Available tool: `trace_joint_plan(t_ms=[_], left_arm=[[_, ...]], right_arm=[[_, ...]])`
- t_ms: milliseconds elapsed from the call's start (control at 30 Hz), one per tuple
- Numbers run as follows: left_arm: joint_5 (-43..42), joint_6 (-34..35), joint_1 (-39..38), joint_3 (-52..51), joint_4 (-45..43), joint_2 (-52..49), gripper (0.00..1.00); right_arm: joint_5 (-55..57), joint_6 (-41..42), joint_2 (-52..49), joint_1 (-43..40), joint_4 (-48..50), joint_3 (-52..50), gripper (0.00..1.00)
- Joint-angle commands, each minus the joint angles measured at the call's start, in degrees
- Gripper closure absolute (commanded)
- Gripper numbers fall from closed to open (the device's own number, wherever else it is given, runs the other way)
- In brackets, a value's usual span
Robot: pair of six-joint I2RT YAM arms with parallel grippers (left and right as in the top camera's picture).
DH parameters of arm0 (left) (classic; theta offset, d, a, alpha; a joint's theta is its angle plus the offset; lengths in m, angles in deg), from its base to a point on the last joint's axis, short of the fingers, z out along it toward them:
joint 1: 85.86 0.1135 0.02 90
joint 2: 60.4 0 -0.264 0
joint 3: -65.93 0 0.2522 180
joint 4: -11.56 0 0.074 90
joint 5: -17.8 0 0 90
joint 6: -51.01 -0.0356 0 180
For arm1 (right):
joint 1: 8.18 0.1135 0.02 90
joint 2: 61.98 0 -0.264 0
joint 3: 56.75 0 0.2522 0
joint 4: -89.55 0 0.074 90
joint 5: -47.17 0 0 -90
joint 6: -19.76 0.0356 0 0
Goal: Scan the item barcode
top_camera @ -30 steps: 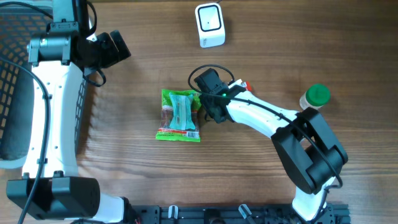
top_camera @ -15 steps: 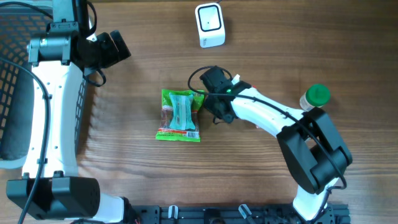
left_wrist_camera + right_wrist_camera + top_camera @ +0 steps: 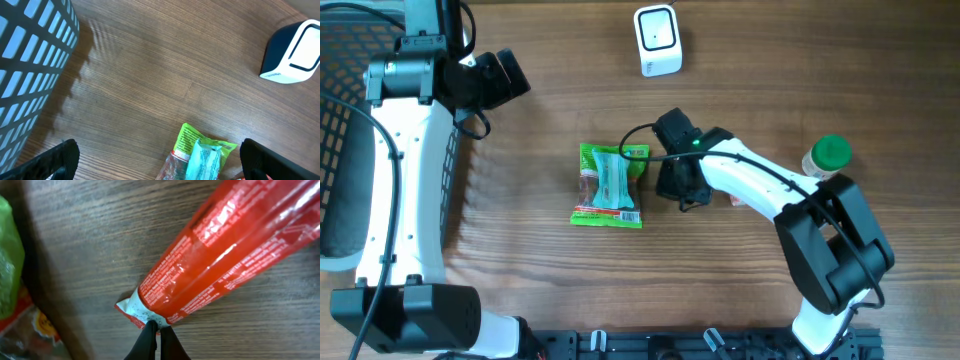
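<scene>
The shut fingertips of my right gripper touch just the edge of the white crimped end, so I should open them, pinch farther into the red packet [image 3: 159, 301], and then lift it.
A long red plastic packet [image 3: 225, 250] lies on the wooden table, running from the upper right of the right wrist view down to its white crimped end [image 3: 140, 311]. My right gripper [image 3: 157, 328] is shut on that crimped end, with the two black fingertips pressed together. From overhead the right gripper [image 3: 680, 185] sits just right of a green snack packet [image 3: 610, 185], and the arm hides most of the red packet. The white barcode scanner [image 3: 657, 40] stands at the back. My left gripper [image 3: 500, 78] hovers open at the far left, holding nothing.
A black mesh basket [image 3: 340, 130] fills the left edge. A small bottle with a green cap [image 3: 828, 155] stands at the right. In the left wrist view the scanner [image 3: 292, 52], the basket [image 3: 30, 65] and the green packet [image 3: 202, 157] all show.
My right gripper has moved right and towards the front, away from the green packet's side. Its jaws have closed fully on the red packet's end. The left arm is still.
</scene>
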Motion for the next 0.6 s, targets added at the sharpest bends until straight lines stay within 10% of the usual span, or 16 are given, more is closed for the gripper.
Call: trace_joint_plan(t_ms=[0,467,567], left_arm=[[0.37,-0.9,0.15,-0.15,-0.13,0.0,0.0],[0.37,-0.9,0.15,-0.15,-0.13,0.0,0.0],[0.37,-0.9,0.15,-0.15,-0.13,0.0,0.0]], right_arm=[[-0.98,-13.25,0.87,-0.94,-2.38,0.79,0.96],[0.81,-24.11,2.25,-1.03,-8.76,5.46,0.78],[-1.05,-22.49,2.6,-1.03,-10.64,8.66,0.5]])
